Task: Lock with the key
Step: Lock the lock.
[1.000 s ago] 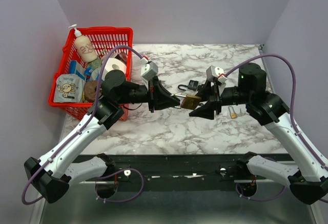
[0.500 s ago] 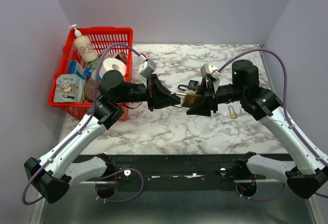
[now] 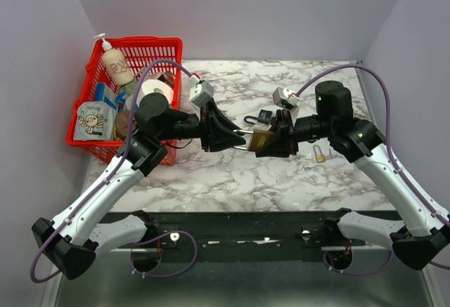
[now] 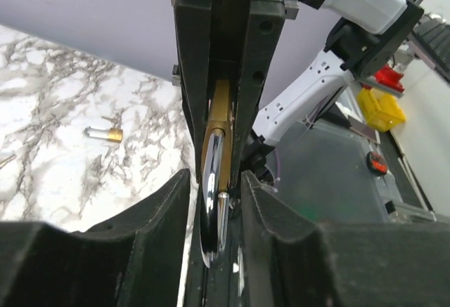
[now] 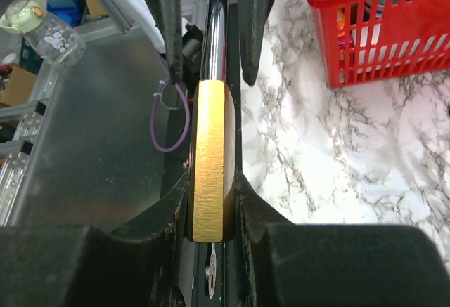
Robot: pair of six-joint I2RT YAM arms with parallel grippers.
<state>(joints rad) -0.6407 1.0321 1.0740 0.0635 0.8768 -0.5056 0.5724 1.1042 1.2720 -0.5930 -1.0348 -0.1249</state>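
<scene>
Next, my left gripper opens and closes around the shackle's curved end (image 4: 209, 253) to straighten it, because the shackle sits crooked to the padlock's brass body.
A brass padlock (image 3: 261, 139) with a chrome shackle hangs in the air between my two grippers, above the marble table (image 3: 232, 173). My left gripper (image 3: 238, 139) is opening around the shackle (image 4: 213, 173), which stands edge-on between its fingers. My right gripper (image 3: 268, 142) is shut on the brass body (image 5: 209, 159), which is pinched firmly between both pads. A small silver piece (image 5: 211, 268) shows just below the body; I cannot tell what it is. A small brass padlock (image 3: 320, 154) lies on the table to the right, also in the left wrist view (image 4: 105, 133).
A red basket (image 3: 140, 42) full of bottles and packets stands at the back left, also in the right wrist view (image 5: 380, 12). A small black padlock (image 3: 260, 117) lies on the table just behind the grippers.
My right gripper moved left toward the padlock held by the left gripper and closed on its brass body. The left arm stayed nearly still.
</scene>
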